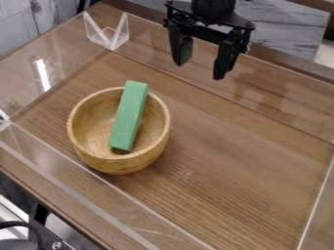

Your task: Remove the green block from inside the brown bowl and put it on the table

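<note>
The robot's gripper will next move to the green block's upper half (131, 102), close to the brown bowl's far rim, and close there.
The green block (129, 115) is a long bright green bar lying tilted inside the brown bowl (92, 146), its upper end resting over the far rim. The round wooden bowl sits on the table (248, 156) at the left of centre. My gripper (198, 62) hangs above the table behind and to the right of the bowl, well apart from it. Its two dark fingers (224, 62) point down and stand open with nothing between them.
Low clear acrylic walls (156, 229) border the tabletop on all sides. A clear angled acrylic piece (107, 31) stands at the back left corner. Bare wood lies to the right of the bowl and in front of it.
</note>
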You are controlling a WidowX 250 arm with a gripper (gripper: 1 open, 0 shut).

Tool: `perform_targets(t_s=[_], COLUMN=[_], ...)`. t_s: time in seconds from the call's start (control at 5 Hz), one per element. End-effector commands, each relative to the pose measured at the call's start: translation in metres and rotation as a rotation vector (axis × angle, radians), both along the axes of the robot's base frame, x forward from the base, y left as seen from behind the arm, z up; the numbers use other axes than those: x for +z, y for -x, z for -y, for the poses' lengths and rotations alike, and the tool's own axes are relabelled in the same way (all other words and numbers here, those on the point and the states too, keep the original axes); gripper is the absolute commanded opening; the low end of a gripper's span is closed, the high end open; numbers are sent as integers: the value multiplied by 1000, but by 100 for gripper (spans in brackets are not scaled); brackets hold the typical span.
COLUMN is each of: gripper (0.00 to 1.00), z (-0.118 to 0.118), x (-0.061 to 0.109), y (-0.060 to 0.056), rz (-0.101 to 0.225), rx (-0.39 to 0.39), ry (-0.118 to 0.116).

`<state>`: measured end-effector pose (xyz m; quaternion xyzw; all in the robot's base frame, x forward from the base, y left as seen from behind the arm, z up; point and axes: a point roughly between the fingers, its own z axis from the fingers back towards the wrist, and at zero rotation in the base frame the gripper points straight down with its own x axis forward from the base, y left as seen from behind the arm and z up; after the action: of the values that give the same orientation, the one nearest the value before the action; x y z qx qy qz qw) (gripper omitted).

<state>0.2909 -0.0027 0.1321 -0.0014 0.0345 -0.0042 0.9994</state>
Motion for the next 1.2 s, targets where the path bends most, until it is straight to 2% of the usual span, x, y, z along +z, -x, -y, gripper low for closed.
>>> perform_targets(t_s=[0.0,0.2,0.4,1.0], gripper=[100,100,100,100], z=[-5,-12,-20,-47], x=[-3,-8,-11,-13], y=[3,9,23,42], rz=[3,7,34,70], rx=[6,14,-3,0], ry=[2,3,1,0])
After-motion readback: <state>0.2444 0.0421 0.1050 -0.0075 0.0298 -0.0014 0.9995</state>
